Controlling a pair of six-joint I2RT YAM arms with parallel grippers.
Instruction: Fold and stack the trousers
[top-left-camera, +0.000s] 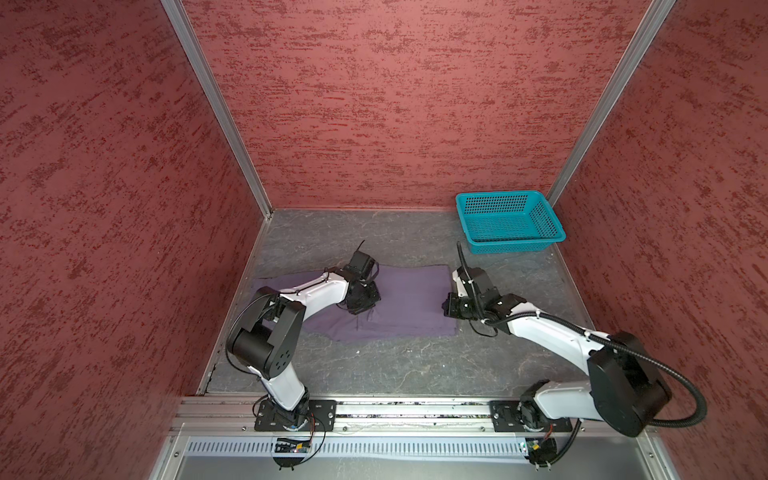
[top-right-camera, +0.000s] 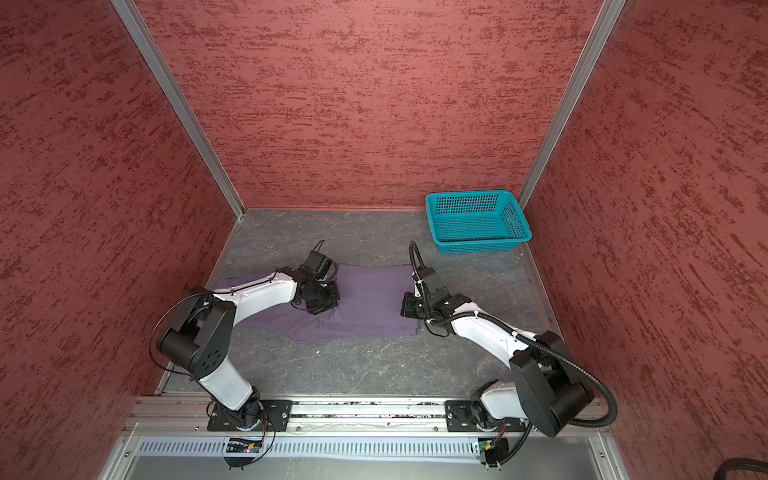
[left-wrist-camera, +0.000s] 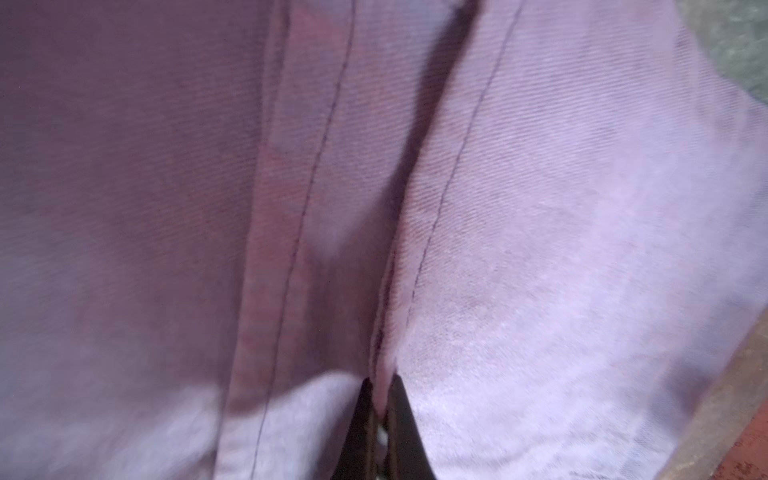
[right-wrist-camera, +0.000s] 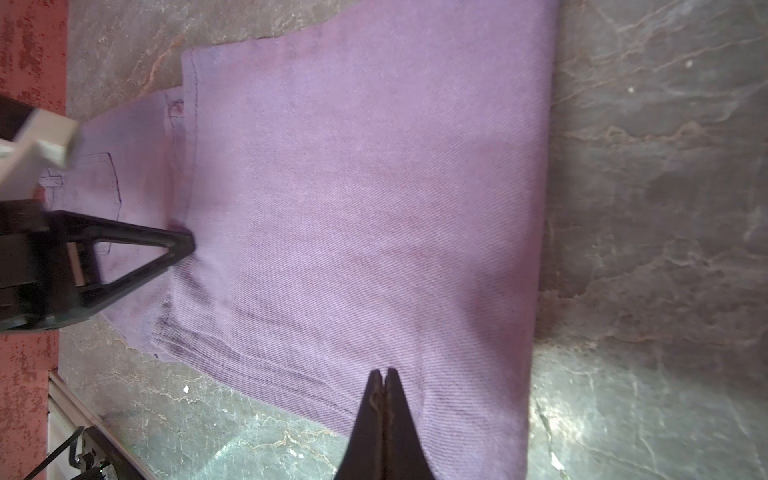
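Next, I grab the trousers' folded edge (top-left-camera: 449, 277) with my right gripper and drag them clear before folding, as their pocket end is too far out under my left arm.
The muted-purple trousers (top-left-camera: 411, 299) (top-right-camera: 370, 299) lie flat and folded over on the grey tabletop. My left gripper (top-left-camera: 360, 309) (top-right-camera: 322, 308) points down onto their middle, by a stitched hem. In the left wrist view the left gripper (left-wrist-camera: 380, 380) is shut, with a thin ridge of trouser cloth (left-wrist-camera: 540, 208) pinched between its tips. My right gripper (top-left-camera: 445, 307) (top-right-camera: 404, 305) hovers at the trousers' right folded edge. In the right wrist view the right gripper (right-wrist-camera: 384, 371) is shut with nothing between its tips, and the cloth (right-wrist-camera: 353, 208) lies just beyond them.
A teal perforated basket (top-left-camera: 509, 246) (top-right-camera: 478, 248) stands empty at the back right corner. Red textured walls close in the table on three sides. Bare grey tabletop (top-left-camera: 395, 365) stretches between the trousers and the front rail.
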